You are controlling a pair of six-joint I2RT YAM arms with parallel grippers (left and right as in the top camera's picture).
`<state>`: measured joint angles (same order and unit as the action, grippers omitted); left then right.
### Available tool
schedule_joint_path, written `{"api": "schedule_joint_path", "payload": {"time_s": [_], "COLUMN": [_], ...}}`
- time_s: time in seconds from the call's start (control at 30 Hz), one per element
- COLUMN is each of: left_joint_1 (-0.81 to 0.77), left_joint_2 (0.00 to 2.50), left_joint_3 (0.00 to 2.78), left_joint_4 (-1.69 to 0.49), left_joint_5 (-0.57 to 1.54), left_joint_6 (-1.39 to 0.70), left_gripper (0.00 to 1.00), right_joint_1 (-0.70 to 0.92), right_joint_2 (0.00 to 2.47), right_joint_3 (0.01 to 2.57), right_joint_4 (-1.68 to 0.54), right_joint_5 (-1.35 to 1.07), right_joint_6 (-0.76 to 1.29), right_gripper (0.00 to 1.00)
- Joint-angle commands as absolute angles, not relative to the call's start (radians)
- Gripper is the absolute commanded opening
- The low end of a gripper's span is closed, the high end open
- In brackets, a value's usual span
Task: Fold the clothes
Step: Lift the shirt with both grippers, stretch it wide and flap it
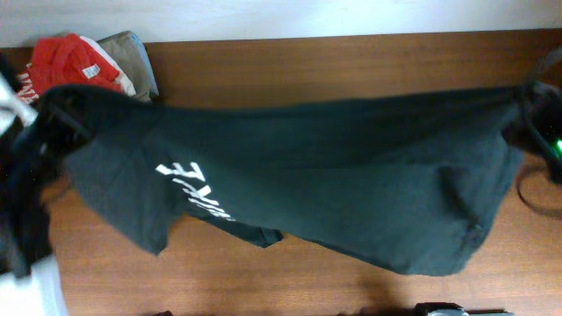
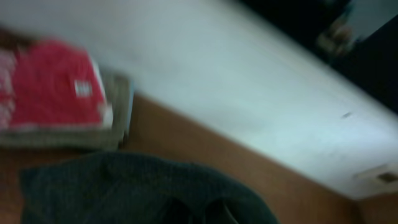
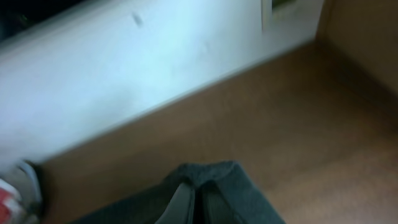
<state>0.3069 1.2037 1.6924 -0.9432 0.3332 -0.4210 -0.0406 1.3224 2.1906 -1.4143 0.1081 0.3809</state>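
Note:
Next, I should lower the dark shirt onto the wood [image 1: 249, 252] and let go of its edge with my left gripper, closer to my base.
The clothes are one very dark green-black T-shirt [image 1: 351, 167] with white block letters [image 1: 198, 189], stretched wide across the table. My left gripper [image 1: 54, 114] is shut on its left top corner and my right gripper [image 1: 529, 92] is shut on its right top corner. The upper edge runs taut between them and the lower part sags towards the wood. In the left wrist view the dark fabric [image 2: 124, 186] covers my left gripper [image 2: 196, 210]. The right wrist view has the fabric [image 3: 230, 183] bunched over my right gripper [image 3: 194, 190], its jaws pressed together.
A red shirt [image 1: 66, 61] lies on a folded khaki garment [image 1: 132, 53] at the table's back left corner; the pair also appears in the left wrist view, red shirt [image 2: 56, 84] uppermost. A white wall [image 3: 124, 81] borders the far edge. A dark cable [image 1: 536, 189] loops at the right.

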Motion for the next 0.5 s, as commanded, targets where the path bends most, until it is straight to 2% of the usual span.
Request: {"api": "schedule_joint_path", "payload": {"time_s": [0.0, 0.17, 0.47], "left_joint_1": [0.305, 0.301, 0.301], "left_joint_2": [1.354, 1.381, 1.09], "left_joint_3": [1.69, 1.69, 1.69], "left_joint_4": [-0.966, -1.021, -1.169], "left_joint_5": [0.382, 0.381, 0.392], "left_joint_6": [-0.364, -0.341, -0.344], "left_gripper": [0.01, 0.01, 0.01], "right_joint_1": [-0.047, -0.047, -0.046], "right_joint_2": [1.448, 1.454, 1.277], "right_joint_3": [2.187, 2.188, 2.188], "right_joint_4": [-1.427, -1.471, -1.583], "right_joint_5": [0.136, 0.136, 0.045], "right_joint_6": [0.374, 0.374, 0.374], "right_gripper": [0.04, 0.04, 0.04]}}
